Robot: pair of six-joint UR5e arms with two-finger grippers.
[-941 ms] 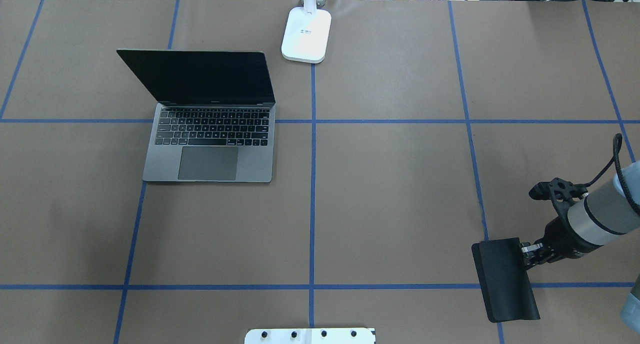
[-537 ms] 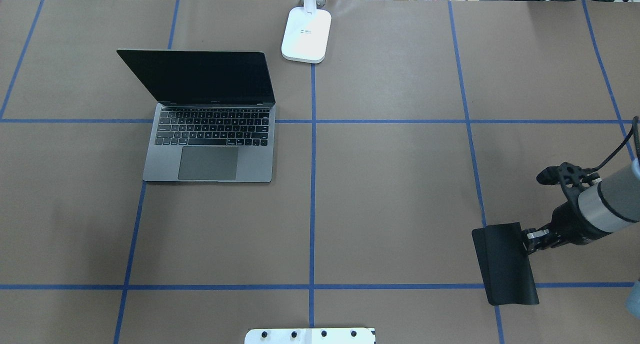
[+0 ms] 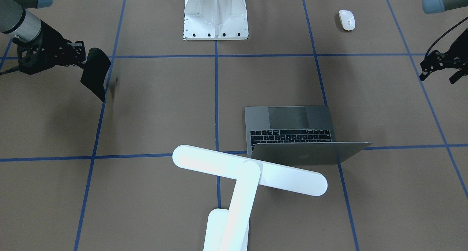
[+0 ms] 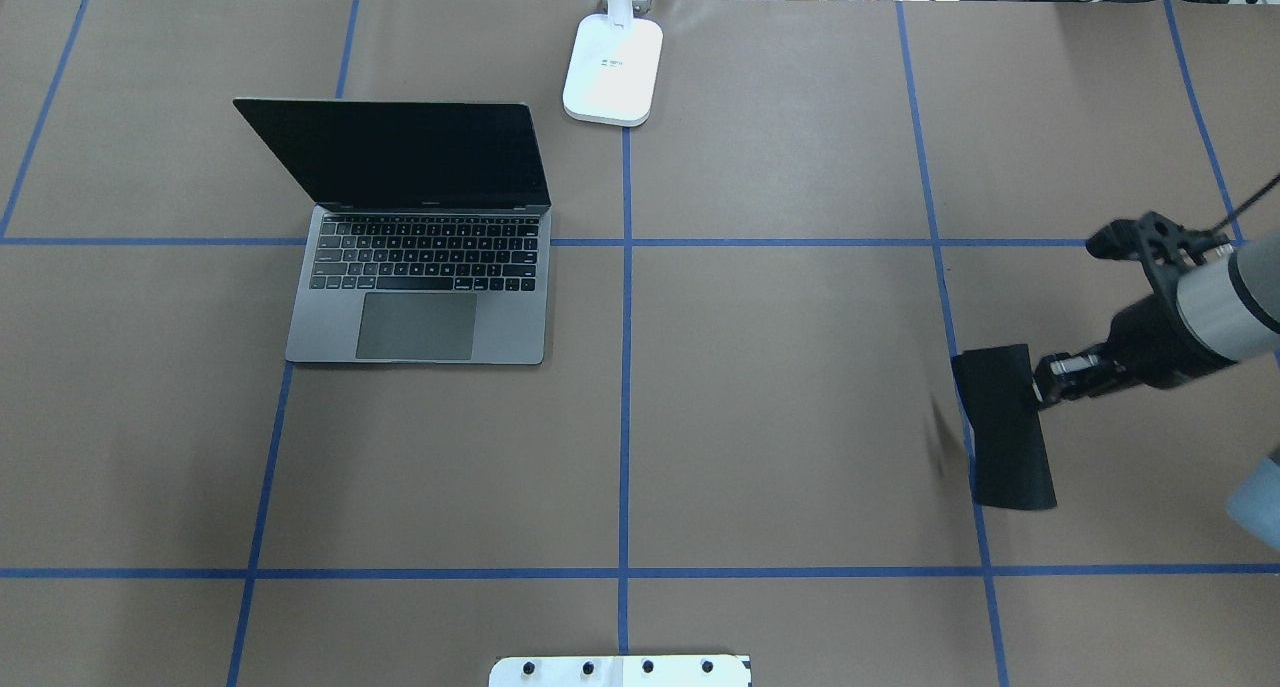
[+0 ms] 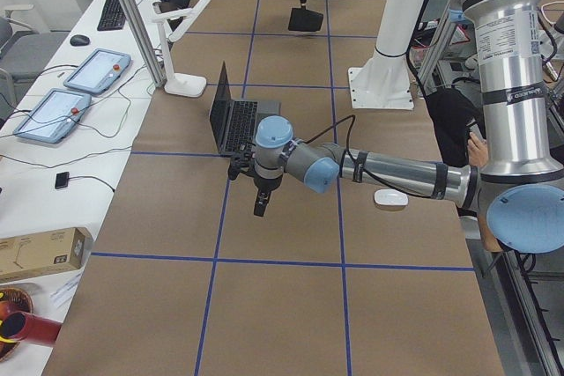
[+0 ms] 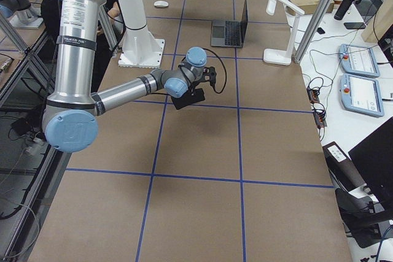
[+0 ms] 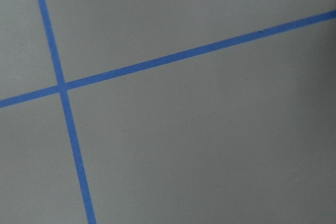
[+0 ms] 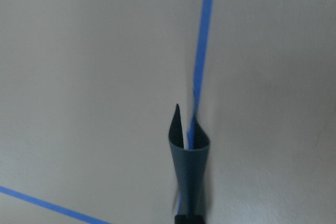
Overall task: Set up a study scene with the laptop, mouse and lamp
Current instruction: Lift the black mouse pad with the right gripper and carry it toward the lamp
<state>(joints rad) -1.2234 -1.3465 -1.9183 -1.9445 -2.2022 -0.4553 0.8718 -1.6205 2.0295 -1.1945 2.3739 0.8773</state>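
The black mouse pad, which hangs curled above the table now, will go down from my right gripper onto the table across the blue line from the laptop (image 3: 191,128).
The open grey laptop (image 4: 420,267) sits left of centre, its dark screen facing the robot. The white lamp (image 3: 248,169) stands at the far edge with its base (image 4: 613,67) on the centre line and its bar head over the laptop's lid. The white mouse (image 3: 346,19) lies near the robot's base on the left arm's side. My right gripper (image 4: 1040,382) is shut on the edge of a black mouse pad (image 4: 1005,432), which hangs curled above the table (image 8: 189,166). My left gripper (image 3: 453,75) hovers over bare table, holding nothing; its jaws are open.
The white ribbed pedestal (image 3: 215,13) stands at the robot's edge, centre. Blue tape lines (image 4: 626,367) grid the brown table. A side table with control tablets (image 5: 75,85) runs beyond the lamp side. A person in dark clothes (image 5: 458,121) sits behind the left arm.
The right gripper has lifted the mouse pad off the table and carried it away from the robot. The pad now hangs and looks narrower. Laptop and lamp have not moved.
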